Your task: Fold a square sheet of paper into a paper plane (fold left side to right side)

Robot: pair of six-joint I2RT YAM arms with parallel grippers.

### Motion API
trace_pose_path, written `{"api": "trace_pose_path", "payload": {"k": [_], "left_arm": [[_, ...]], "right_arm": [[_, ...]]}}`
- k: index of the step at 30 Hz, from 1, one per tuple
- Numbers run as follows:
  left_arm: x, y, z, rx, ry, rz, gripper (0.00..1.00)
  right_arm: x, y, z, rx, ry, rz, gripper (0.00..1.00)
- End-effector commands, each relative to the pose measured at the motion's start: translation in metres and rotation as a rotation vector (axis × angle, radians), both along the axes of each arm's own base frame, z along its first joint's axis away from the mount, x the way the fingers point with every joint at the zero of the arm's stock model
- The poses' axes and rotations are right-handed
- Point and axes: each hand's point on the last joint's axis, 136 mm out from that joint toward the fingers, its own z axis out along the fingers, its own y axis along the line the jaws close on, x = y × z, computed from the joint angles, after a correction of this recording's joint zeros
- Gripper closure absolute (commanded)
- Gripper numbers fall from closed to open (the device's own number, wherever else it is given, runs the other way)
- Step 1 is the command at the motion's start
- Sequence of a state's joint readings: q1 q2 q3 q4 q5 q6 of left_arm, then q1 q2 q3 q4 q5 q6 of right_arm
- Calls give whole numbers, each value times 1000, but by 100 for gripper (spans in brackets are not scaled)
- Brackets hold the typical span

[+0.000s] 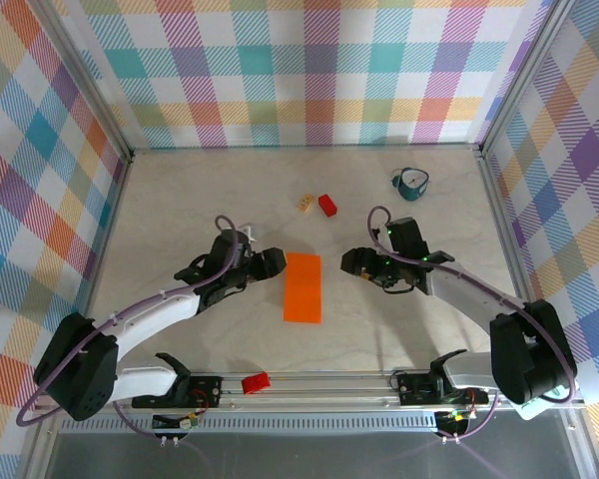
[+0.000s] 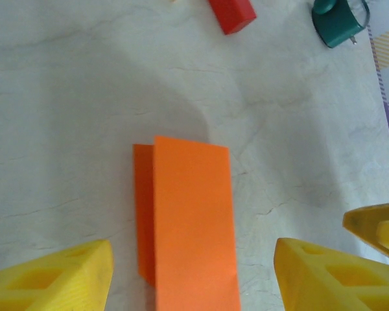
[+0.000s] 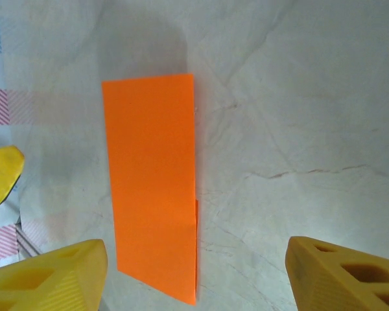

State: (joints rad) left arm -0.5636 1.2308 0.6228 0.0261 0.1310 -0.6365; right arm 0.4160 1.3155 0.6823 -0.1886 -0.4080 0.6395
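Observation:
The upper layer of the orange paper stands apart from the exposed part of its lower layer, so my left gripper should pinch the upper layer's loose edge (image 2: 155, 240) before it presses the fold flat.
The square sheet of paper (image 1: 302, 286) is bright orange and stands partly open on the table, its upper flap raised, folded into a tall narrow rectangle. In the left wrist view the paper (image 2: 191, 220) has its upper layer shifted right, leaving a darker strip along the left. My left gripper (image 1: 270, 262) is just left of the paper. Its yellow fingers (image 2: 71, 275) are spread wide over it, and the gripper (image 2: 191, 278) is open. My right gripper (image 1: 355, 262) is a little right of the paper (image 3: 152, 188). That gripper (image 3: 196, 272) is open with nothing in it.
A small red block (image 1: 327, 206) and a tan block (image 1: 304, 204) lie behind the paper. A teal object (image 1: 411, 181) sits at the back right. Another red block (image 1: 256, 382) rests on the front rail. Checked walls enclose the table.

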Motion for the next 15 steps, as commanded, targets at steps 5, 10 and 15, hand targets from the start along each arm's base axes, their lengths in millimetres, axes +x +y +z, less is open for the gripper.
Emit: {"api": "trace_pose_path", "payload": {"k": [5,10,15], "left_arm": [[-18,-17,-27,-174,143,-146,35],[-16,-31,-42,-224,195,-191,43],[-13,-43,-55,-256,241,-229,52]], "right_arm": [[-3,26,0,71,17,64,27],[-4,28,-1,70,19,70,27],[-6,28,-2,66,23,75,27]]}}
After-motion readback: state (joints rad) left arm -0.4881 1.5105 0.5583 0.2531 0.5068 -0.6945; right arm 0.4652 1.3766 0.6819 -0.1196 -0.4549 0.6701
